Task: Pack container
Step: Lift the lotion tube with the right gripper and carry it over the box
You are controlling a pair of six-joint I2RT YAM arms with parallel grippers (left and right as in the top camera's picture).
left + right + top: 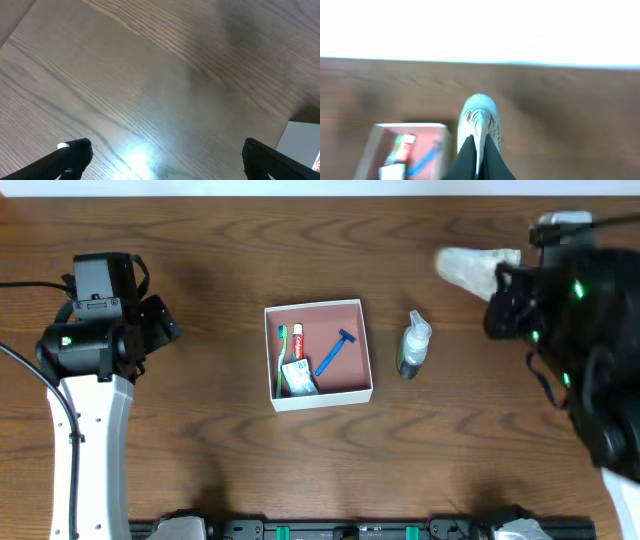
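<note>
My right gripper will let go of the white patterned tube inside the container, over the head of the blue razor [345, 329] [436, 142].
The container [322, 394], a shallow white-walled box with a pinkish-brown inside, sits mid-table. It holds a green toothbrush [282, 352], a toothpaste tube [298, 340], a blue razor [336, 352] and a small packet [297, 378]. My right gripper [497, 280] is raised at the far right, shut on a white patterned tube [472, 267]. In the right wrist view the fingers [479, 145] pinch that tube [480, 117], with the container [382, 131] at lower left. My left gripper [165, 325] is open and empty over bare wood [165, 150].
A small spray bottle [413, 345] lies on the table just right of the container. The container's white corner [300, 142] shows at the right edge of the left wrist view. The table's far edge runs along the top.
</note>
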